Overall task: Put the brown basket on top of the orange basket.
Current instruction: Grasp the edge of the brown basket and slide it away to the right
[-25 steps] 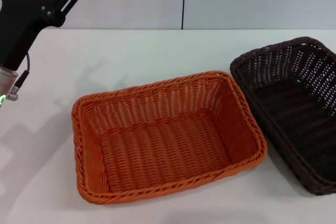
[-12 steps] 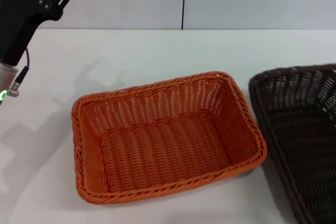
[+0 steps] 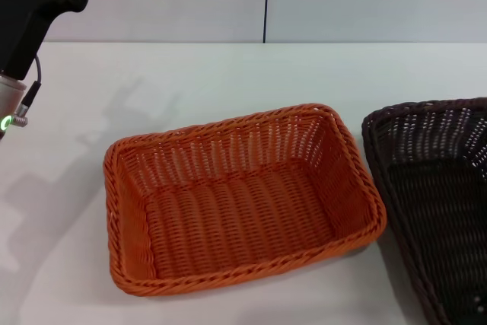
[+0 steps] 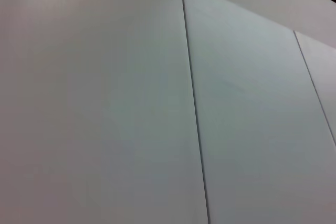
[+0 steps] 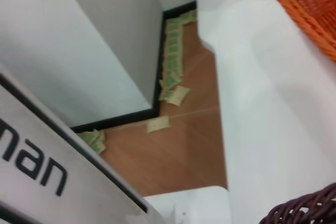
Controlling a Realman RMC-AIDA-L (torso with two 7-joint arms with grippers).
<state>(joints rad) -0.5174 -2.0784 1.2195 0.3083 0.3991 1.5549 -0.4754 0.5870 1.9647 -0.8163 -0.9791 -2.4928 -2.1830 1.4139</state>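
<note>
The brown basket sits at a slant beside the orange one, with the right gripper by the brown basket's near end, so the robot should straighten it and grab the brown basket's far rim (image 3: 449, 104).
The orange basket (image 3: 243, 195) stands upright in the middle of the white table, and nothing is in it. To its right is the brown basket (image 3: 434, 195), close to the orange one's right rim and cut off by the picture's right and lower edges. I cannot tell whether it rests on the table or hangs above it. The right wrist view catches a piece of the brown basket's rim (image 5: 307, 211) and a corner of the orange basket (image 5: 310, 9). My left arm (image 3: 30, 13) is raised at the far left, its gripper mostly past the top edge. My right gripper shows in no view.
The white table (image 3: 228, 74) reaches back to a pale wall with a dark vertical seam (image 3: 266, 1). Past the table's edge, the right wrist view shows a brown floor (image 5: 178, 145) with scattered scraps and a white lettered panel (image 5: 42, 166).
The brown basket has shifted right and nearer, looks larger, and now runs out of the picture. My left arm has risen and drawn back toward the top left corner.
</note>
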